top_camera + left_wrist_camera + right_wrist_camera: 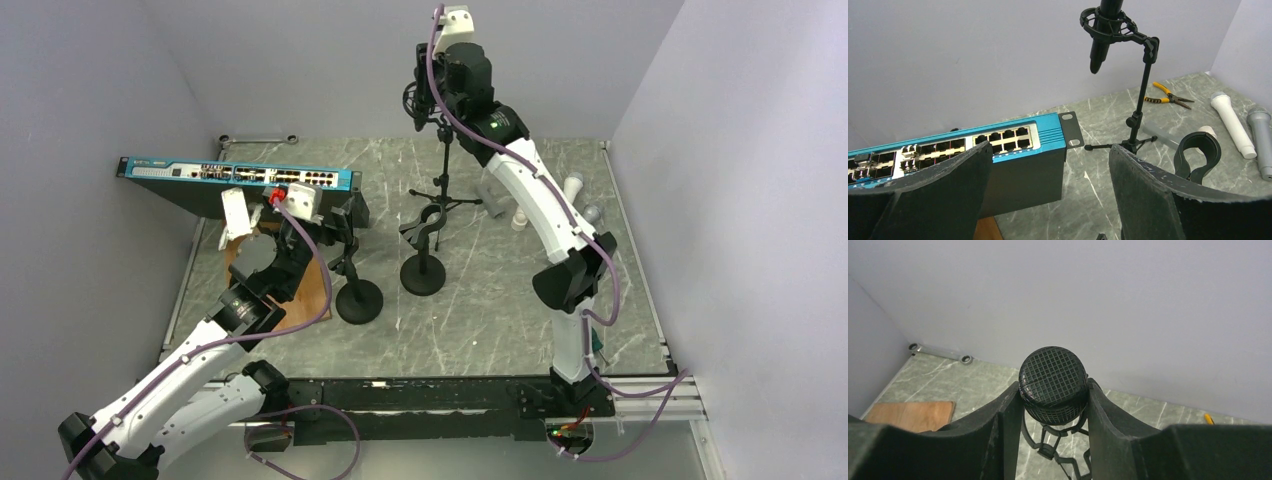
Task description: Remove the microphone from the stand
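The robot's right gripper should set the black microphone down on the bare table point(528, 276) between the desk stands and the grey microphone.
A black microphone point(1053, 380) with a mesh head hangs in a black shock mount point(1108, 25) on top of a thin tripod stand point(445, 170) at the back of the table. It also shows in the left wrist view point(1100, 40). My right gripper point(1054, 390) is high above the table point(432, 95) and is shut on the microphone's mesh head, one finger on each side. The microphone sits in the mount. My left gripper point(1050, 160) is open and empty, well above the table near the switch and the desk stands point(340, 225).
A blue network switch point(240, 178) stands at the back left beside a wooden board point(305, 290). Two round-base desk stands point(358, 298) point(423, 270) are in the middle. A white microphone point(1233, 125), a grey one point(1262, 137) and yellow pliers point(1168, 95) lie at the right.
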